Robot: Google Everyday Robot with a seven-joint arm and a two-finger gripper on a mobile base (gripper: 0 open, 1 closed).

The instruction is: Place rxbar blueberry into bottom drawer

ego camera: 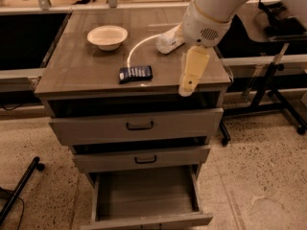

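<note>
The gripper needs to close on the middle of the rxbar blueberry point(137, 74), which lies close to the front edge of the top of the cabinet.
The rxbar blueberry point(135, 74), a flat dark navy wrapper with pale print, lies on the cabinet top point(76, 71) near its front middle. My gripper point(188, 86) hangs from the white arm above the top's front right part, to the right of the bar and apart from it. The bottom drawer point(144, 195) is pulled out, showing a plain wood floor with nothing in it. The two upper drawers with black handles are closed.
A pale bowl point(108, 36) sits at the back left of the top. A clear plastic bottle point(168, 40) lies behind my arm. A black stand leg point(283, 104) is at the right.
</note>
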